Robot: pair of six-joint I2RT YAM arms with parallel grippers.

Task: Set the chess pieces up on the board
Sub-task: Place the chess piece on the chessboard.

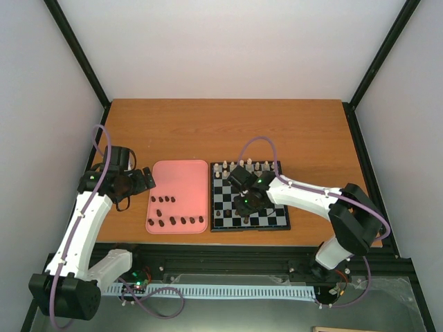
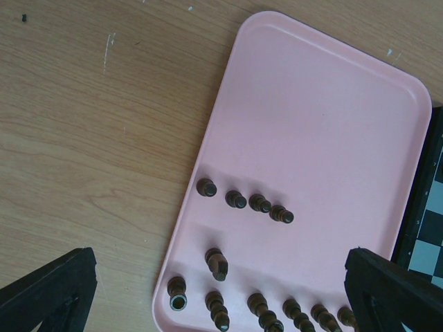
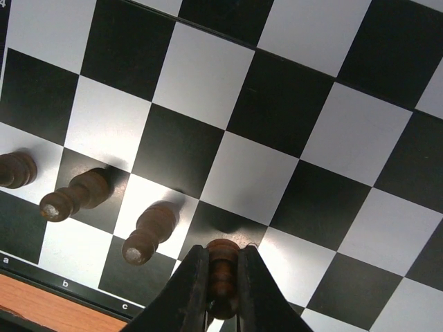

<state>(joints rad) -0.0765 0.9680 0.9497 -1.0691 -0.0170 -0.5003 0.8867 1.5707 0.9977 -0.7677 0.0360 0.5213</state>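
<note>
The robot's right gripper needs to set the dark brown chess piece down on the black square (image 1: 246, 213) (image 3: 223, 242) next to the row of dark pieces.
My right gripper (image 3: 223, 277) is shut on a dark brown chess piece (image 3: 223, 266), held base-down close over a black square near the lettered edge of the board (image 3: 249, 173). Three more dark pieces (image 3: 73, 196) stand in a row to its left. In the top view the right gripper (image 1: 246, 200) is over the board (image 1: 270, 216). Several dark chess pieces (image 2: 236, 199) stand on the pink tray (image 2: 318, 124). The left gripper (image 2: 220, 263) hangs open above the tray's near-left part, holding nothing. In the top view it (image 1: 142, 178) sits at the tray's left edge.
Cream-white pieces (image 1: 242, 166) line the far edge of the board. The pink tray (image 1: 180, 180) lies directly left of the board, almost touching it. Bare wooden tabletop (image 1: 228, 128) extends behind both. Black frame posts bound the table's sides.
</note>
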